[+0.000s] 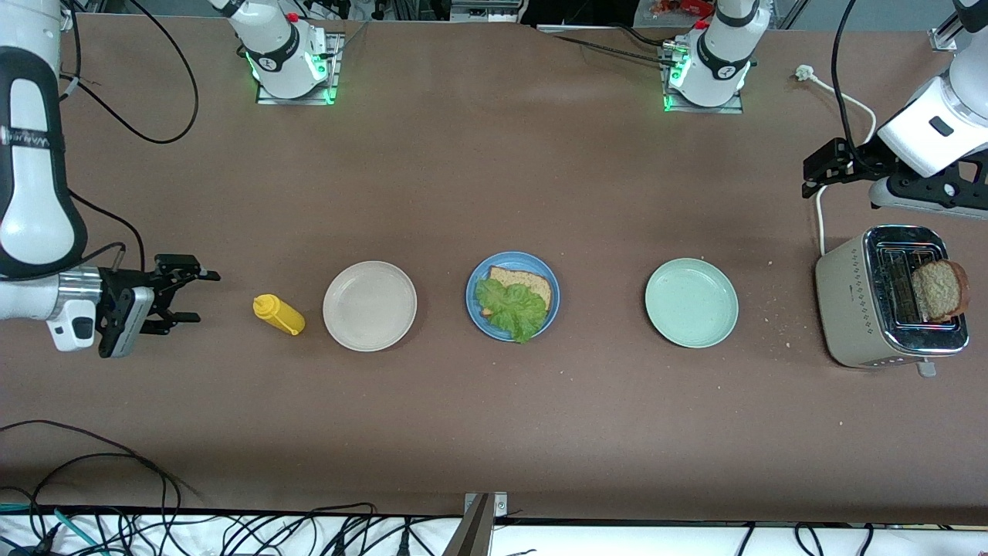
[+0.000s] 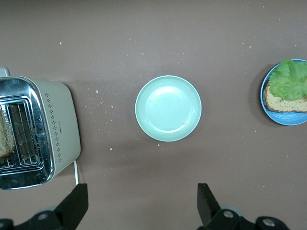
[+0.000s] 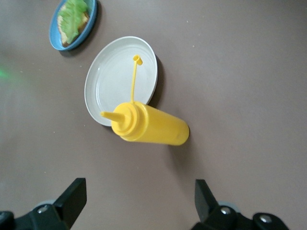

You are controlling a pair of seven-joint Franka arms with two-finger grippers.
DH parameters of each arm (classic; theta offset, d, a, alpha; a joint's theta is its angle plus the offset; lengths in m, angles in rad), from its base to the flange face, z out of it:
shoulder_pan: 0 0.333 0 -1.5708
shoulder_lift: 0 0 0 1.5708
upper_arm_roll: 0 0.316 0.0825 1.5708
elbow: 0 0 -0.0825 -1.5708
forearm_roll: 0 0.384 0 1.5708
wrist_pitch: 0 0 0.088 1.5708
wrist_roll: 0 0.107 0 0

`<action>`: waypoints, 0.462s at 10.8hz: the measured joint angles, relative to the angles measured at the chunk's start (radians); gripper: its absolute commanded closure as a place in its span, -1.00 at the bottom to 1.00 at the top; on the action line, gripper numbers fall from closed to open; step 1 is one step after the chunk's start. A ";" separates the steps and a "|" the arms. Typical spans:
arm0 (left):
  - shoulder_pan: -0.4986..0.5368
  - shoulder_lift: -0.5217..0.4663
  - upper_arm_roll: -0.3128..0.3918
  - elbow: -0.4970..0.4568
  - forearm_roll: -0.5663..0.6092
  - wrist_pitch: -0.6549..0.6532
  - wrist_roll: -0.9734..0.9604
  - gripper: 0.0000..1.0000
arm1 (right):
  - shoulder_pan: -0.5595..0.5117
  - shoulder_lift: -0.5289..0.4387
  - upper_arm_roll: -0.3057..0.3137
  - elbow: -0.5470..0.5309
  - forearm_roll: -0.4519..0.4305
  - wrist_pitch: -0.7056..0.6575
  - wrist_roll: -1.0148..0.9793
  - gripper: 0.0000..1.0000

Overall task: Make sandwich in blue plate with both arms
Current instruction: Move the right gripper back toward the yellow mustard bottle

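The robot's right gripper needs to next move to the yellow bottle next to the beige plate and close on the bottle's body [image 1: 284, 316] [image 3: 163, 127], under its cap.
The blue plate [image 1: 473, 287] lies mid-table. On it rests one brown toast slice [image 1: 531, 283] with a ruffled lettuce leaf [image 1: 511, 309] on top. A second toast slice [image 1: 938, 289] stands up out of the toaster [image 1: 853, 309] at the left arm's end. My left gripper [image 1: 809, 176] hangs open and empty over the table near the toaster. The left wrist view shows its fingers [image 2: 76, 205] wide apart above bare table, with the blue plate [image 2: 288, 118] off to one side. My right gripper [image 1: 199, 296] is open and empty beside the yellow bottle [image 1: 279, 314].
A beige plate [image 1: 370, 306] lies between the bottle and the blue plate. A mint-green plate [image 1: 691, 302] sits between the blue plate and the toaster. A white cable [image 1: 820, 224] runs beside the toaster. Crumbs dot the table there.
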 measured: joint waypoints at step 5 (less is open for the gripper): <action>0.000 0.001 0.000 0.000 0.000 0.000 0.000 -1.00 | -0.043 0.143 0.001 0.001 0.231 0.005 -0.308 -1.00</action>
